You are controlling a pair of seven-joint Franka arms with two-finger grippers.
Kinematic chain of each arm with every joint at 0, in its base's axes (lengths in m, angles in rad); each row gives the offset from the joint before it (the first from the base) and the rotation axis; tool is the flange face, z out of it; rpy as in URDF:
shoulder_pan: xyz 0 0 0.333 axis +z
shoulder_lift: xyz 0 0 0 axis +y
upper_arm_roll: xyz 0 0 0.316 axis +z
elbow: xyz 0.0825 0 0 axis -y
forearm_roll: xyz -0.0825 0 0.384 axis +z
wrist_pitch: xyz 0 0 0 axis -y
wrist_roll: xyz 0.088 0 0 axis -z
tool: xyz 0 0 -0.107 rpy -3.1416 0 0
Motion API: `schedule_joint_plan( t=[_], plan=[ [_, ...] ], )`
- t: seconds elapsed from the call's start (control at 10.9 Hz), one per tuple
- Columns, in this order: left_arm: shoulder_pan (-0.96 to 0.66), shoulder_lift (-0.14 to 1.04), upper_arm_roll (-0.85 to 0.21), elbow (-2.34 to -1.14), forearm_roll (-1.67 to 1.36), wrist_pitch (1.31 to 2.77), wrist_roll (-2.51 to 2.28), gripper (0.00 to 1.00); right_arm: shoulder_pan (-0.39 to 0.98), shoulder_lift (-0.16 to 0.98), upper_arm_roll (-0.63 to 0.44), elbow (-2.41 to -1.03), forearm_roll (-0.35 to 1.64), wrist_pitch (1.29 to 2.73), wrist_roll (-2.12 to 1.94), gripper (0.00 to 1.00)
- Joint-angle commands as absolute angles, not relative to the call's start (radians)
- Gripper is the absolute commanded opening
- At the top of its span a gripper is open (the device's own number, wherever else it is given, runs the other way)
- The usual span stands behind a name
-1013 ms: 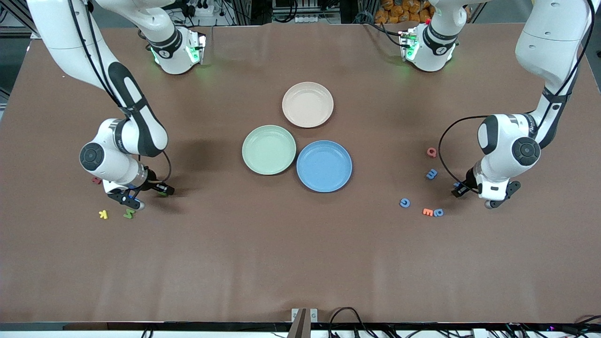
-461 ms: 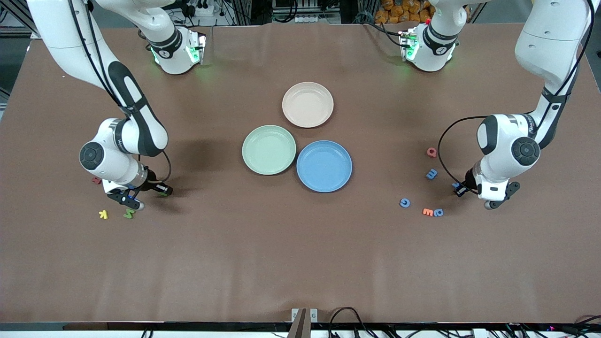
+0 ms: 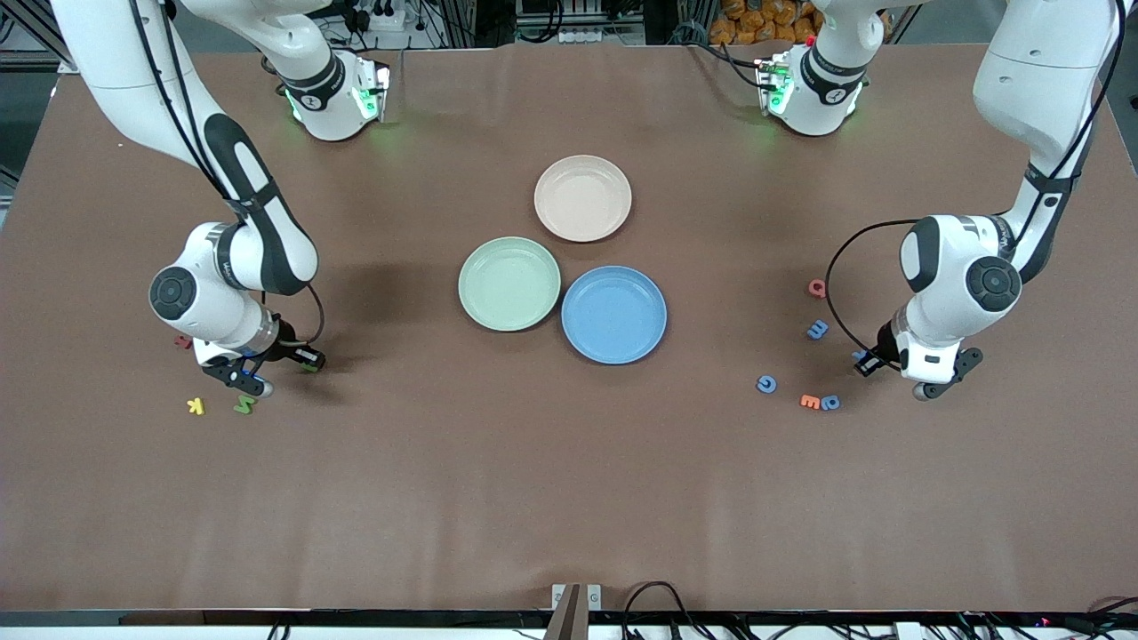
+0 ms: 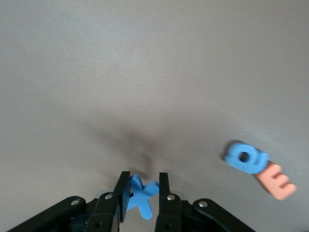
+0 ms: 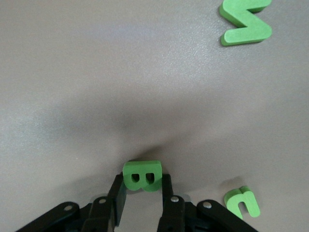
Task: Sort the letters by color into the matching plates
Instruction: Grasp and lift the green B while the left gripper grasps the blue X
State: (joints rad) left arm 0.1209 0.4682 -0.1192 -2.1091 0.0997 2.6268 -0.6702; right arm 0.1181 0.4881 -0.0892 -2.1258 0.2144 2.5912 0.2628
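Note:
My right gripper is going to release the green B on the mint green plate's side (image 3: 480, 294) farthest from the blue plate.
My left gripper (image 3: 900, 363) is low over the table at the left arm's end, shut on a blue X (image 4: 141, 195); it shows in its wrist view (image 4: 144, 181). My right gripper (image 3: 258, 363) is low at the right arm's end, shut on a green B (image 5: 142, 175) at its fingertips (image 5: 143, 181). The mint green plate (image 3: 508, 284) and blue plate (image 3: 613, 315) touch at mid-table. Blue letters (image 3: 817, 330), (image 3: 766, 384) and a blue Q (image 3: 830, 403) lie near the left gripper. A green letter (image 3: 244, 404) lies near the right gripper.
A beige-pink plate (image 3: 582, 197) sits farther from the front camera than the two plates. A red letter (image 3: 816, 288) and an orange E (image 3: 810, 402) lie among the blue ones. A yellow K (image 3: 196, 406) and a red letter (image 3: 182, 341) lie by the right gripper. Two more green letters (image 5: 245, 21), (image 5: 242, 202) show there.
Both hands have shifted only slightly. The left hand has edged a little toward the middle of the table. The letters on the table have not moved.

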Motion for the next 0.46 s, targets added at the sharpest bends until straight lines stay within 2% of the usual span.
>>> schedule_joint_plan(
  t=[0.0,0.37],
  plan=[
    [0.123,0.439,-0.161,-2.105,0.098,2.615,-0.679,0.00,0.155,0.445,-0.091,-2.152,0.227,2.591,0.288,0.27],
    [0.123,0.433,-0.195,-2.069,0.097,2.554,-0.695,0.00,0.238,0.390,-0.068,-2.148,0.227,2.527,0.389,0.27]
  ],
)
